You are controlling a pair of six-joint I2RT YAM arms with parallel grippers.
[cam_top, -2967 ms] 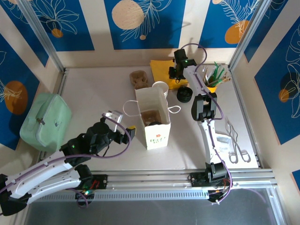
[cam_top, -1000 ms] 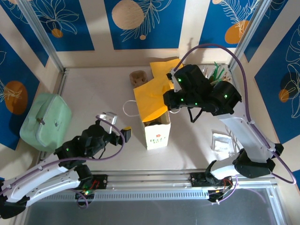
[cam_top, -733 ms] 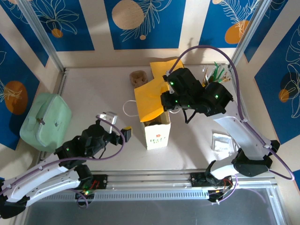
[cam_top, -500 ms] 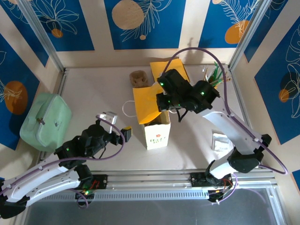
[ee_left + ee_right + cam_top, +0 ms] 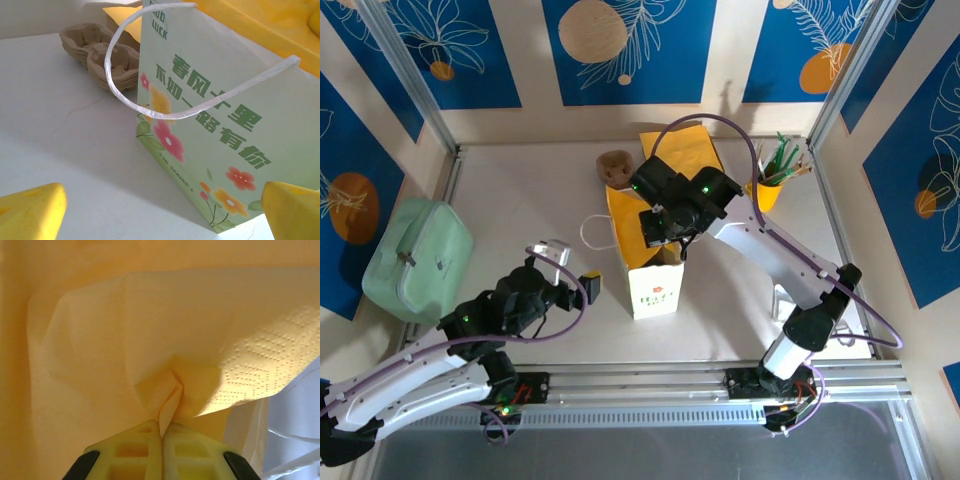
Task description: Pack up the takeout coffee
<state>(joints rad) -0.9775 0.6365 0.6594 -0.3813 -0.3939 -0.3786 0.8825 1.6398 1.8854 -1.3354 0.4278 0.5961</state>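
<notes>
My right gripper should release the yellow paper napkin that I am holding, letting it go inside the opening of the white paper bag (image 5: 652, 253).
A white paper bag (image 5: 655, 290) with a flower print stands upright mid-table; its printed side (image 5: 220, 115) and white handle loop face the left wrist camera. My right gripper (image 5: 653, 228) hangs over the bag's open mouth, shut on a yellow paper napkin (image 5: 623, 215). In the right wrist view the napkin (image 5: 200, 340) is pinched to a fold between the gripper's (image 5: 162, 432) closed fingertips. My left gripper (image 5: 575, 265) hangs well above the table to the left of the bag, open and holding nothing (image 5: 162, 210). The takeout coffee is hidden.
A stack of brown pulp cup carriers (image 5: 615, 165) lies behind the bag (image 5: 100, 55). More yellow napkins (image 5: 685, 150) lie at the back. A yellow cup of green utensils (image 5: 775, 175) stands back right. A green pouch (image 5: 415, 260) lies far left.
My right arm has swung left and drawn back, carrying the yellow napkin from the back of the table to above the bag's mouth. The left arm has stayed still.
</notes>
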